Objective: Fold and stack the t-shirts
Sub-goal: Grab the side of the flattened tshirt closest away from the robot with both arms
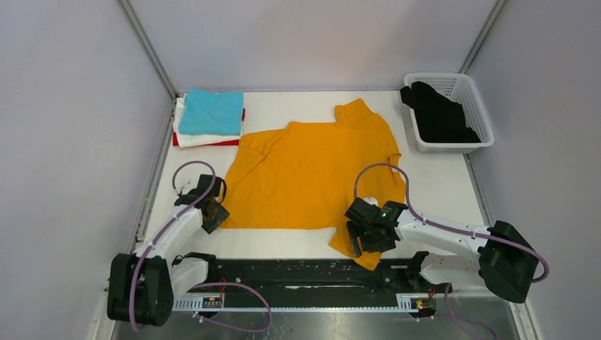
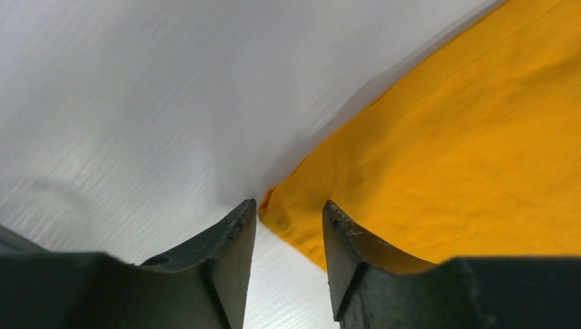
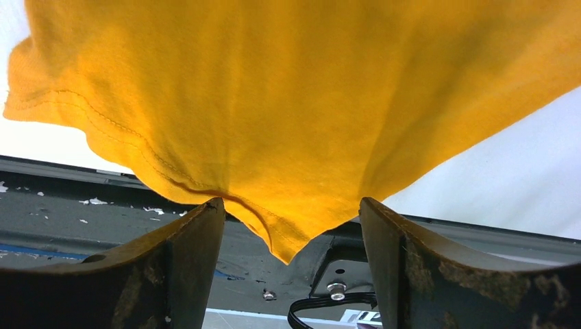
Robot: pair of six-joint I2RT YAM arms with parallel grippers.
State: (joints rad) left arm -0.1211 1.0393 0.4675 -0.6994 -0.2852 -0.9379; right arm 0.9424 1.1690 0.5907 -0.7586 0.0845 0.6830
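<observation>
My right gripper will pinch that corner (image 3: 290,242) of the orange shirt, as the sleeve edge curls near the hanging corner, and pull the sleeve straight before folding it over.
A mustard-orange t-shirt (image 1: 312,173) lies spread flat in the middle of the white table, collar toward the right. A folded stack stands at the back left: a turquoise shirt (image 1: 211,112) on top, a white one (image 1: 202,138) under it, and a red edge (image 1: 220,144) at the bottom. My left gripper (image 1: 215,214) is open at the orange shirt's near left corner; the corner (image 2: 301,219) lies between its tips (image 2: 289,203). My right gripper (image 1: 361,244) is open at the near right corner, which hangs over the table's front edge. That cloth (image 3: 288,137) hangs between its open fingertips (image 3: 291,201).
A white lattice basket (image 1: 476,106) with black cloth (image 1: 439,117) in it stands at the back right. Grey walls close in the table on three sides. The black rail (image 1: 298,273) with the arm bases runs along the front edge.
</observation>
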